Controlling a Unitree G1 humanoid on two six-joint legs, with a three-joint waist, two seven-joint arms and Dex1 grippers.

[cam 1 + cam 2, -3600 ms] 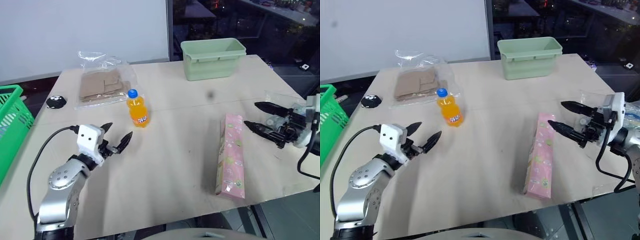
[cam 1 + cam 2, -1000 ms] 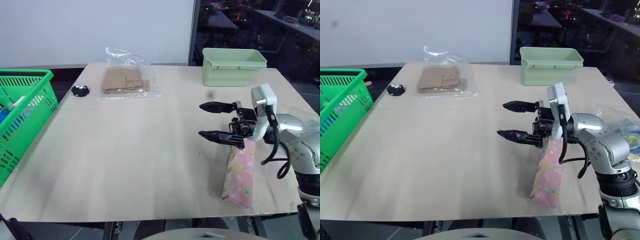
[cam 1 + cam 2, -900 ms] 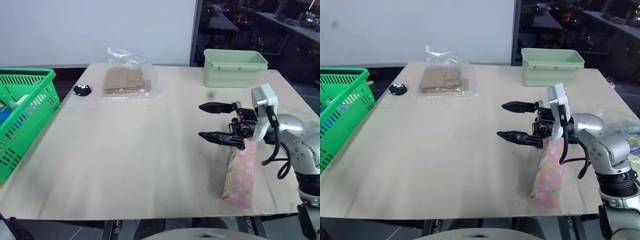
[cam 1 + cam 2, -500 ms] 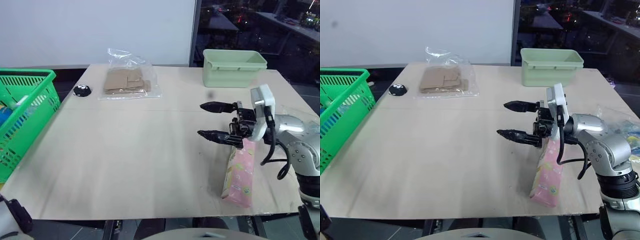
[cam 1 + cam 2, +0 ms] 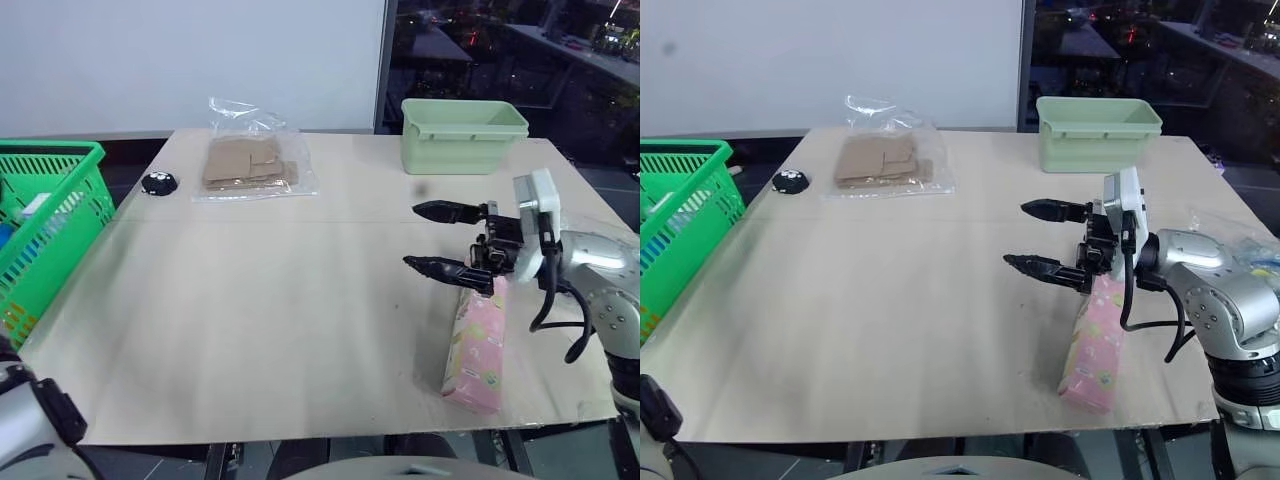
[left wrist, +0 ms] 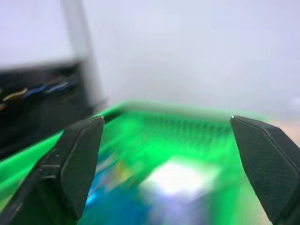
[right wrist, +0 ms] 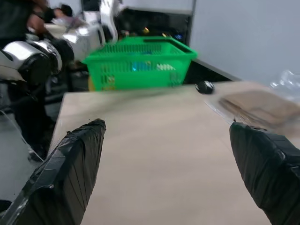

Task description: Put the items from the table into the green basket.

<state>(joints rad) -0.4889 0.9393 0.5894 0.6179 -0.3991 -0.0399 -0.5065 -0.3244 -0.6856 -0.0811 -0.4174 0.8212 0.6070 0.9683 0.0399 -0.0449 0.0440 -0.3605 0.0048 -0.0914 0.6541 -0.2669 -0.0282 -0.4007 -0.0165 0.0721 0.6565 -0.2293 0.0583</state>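
The long pink carton's middle (image 5: pixel 484 314) is the next spot for my right gripper to go to and close on, across the carton's narrow width.
A long pink carton (image 5: pixel 478 340) lies near the table's (image 5: pixel 260 300) right front edge. My right gripper (image 5: pixel 410 236) hangs open just above the carton's far end, pointing left, with nothing between its fingers. A clear bag of brown goods (image 5: pixel 250 165) rests at the table's far side. Another clear bag (image 5: pixel 1255 255) shows at the right edge. The green basket (image 5: pixel 50 230) stands off the table's left side with blue and white things inside. In the left wrist view my left gripper (image 6: pixel 166 119) is open above the green basket (image 6: pixel 187 140), holding nothing.
A pale mint-green tub (image 5: pixel 462 135) stands at the table's far right. A small black object (image 5: pixel 157 183) lies left of the bag of brown goods. A seam (image 5: pixel 300 220) crosses the tabletop. In the right wrist view a person (image 7: pixel 23 28) is behind the basket.
My right gripper stays open over the carton. Part of my left arm has come into the bottom left corner.
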